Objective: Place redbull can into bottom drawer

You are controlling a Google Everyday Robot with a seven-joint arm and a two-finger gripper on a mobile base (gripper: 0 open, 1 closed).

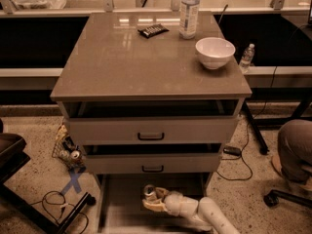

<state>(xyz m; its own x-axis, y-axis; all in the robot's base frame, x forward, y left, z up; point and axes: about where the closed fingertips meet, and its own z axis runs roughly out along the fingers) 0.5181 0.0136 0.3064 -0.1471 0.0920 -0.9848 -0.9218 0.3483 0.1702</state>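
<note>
My gripper should put the redbull can down on the bottom drawer's inside (132, 198), toward the side nearest the cables. The can is held low over that drawer now.
The redbull can (149, 192) shows its shiny silver top just under the front of the middle drawer, over the floor of the bottom drawer (122, 204), which is pulled out. My gripper (155, 200) reaches in from the lower right on a white arm and is shut on the can, holding it low over the left-middle of the drawer. The can's body is mostly hidden by the gripper.
Two upper drawers with black handles (150, 136) are slightly open. On the cabinet top stand a white bowl (215, 52), a water bottle (189, 10) and a dark snack bar (153, 30). Cables and small cans (73, 155) lie on the floor at left; a chair base (285, 196) at right.
</note>
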